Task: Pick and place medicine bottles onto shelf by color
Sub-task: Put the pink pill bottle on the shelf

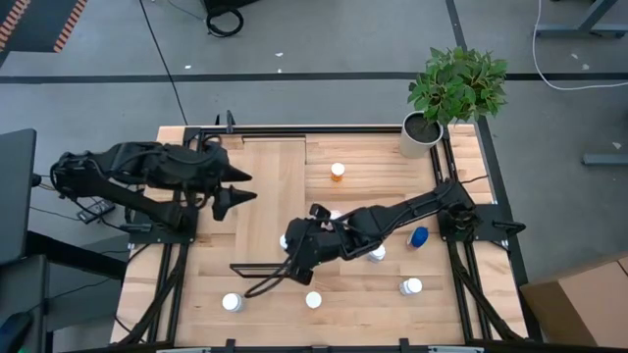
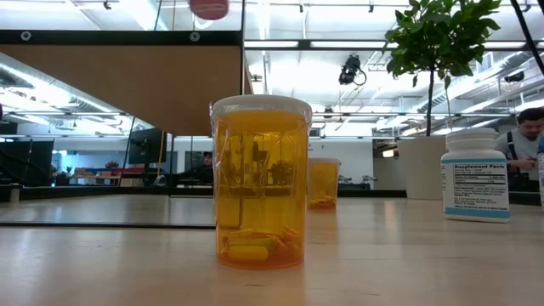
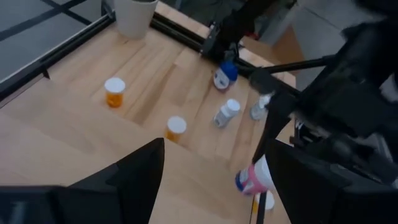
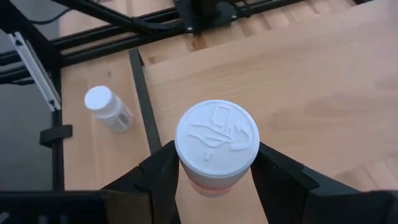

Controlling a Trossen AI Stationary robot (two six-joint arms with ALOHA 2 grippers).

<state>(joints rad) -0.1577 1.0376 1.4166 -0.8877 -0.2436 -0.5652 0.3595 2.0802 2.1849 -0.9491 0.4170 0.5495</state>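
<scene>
Next, I put the pink medicine bottle down with my right gripper on the light-wood board [image 1: 286,239] [image 4: 222,177] near its dark edge.
My right gripper [image 1: 292,245] is shut on a medicine bottle [image 4: 217,140] with a white cap and a pink body, held above the shelf [image 4: 298,81], a light-wood board with a dark edge. My left gripper [image 1: 240,186] stands open with nothing between its fingers, over the table's left side near the shelf. Three orange bottles [image 1: 338,173] [image 3: 176,127] stand on their bases on the table. A blue-capped bottle [image 1: 419,236] stands at the right. Several white bottles [image 1: 410,286] are spread along the near side. My right gripper pinches the bottle's body just under the white cap [image 4: 214,180] between its two fingers [image 4: 163,171]. The fingers slant down from the table's right side. The bottle is lifted clear and tilted, with its cap toward the wrist camera.
A white plant pot [image 1: 422,135] with a green plant stands at the far right corner. A white bottle [image 4: 109,107] sits on the table beside the shelf's dark edge. In the low view an orange bottle [image 2: 259,183] stands close up and a white one [image 2: 476,174] at the right.
</scene>
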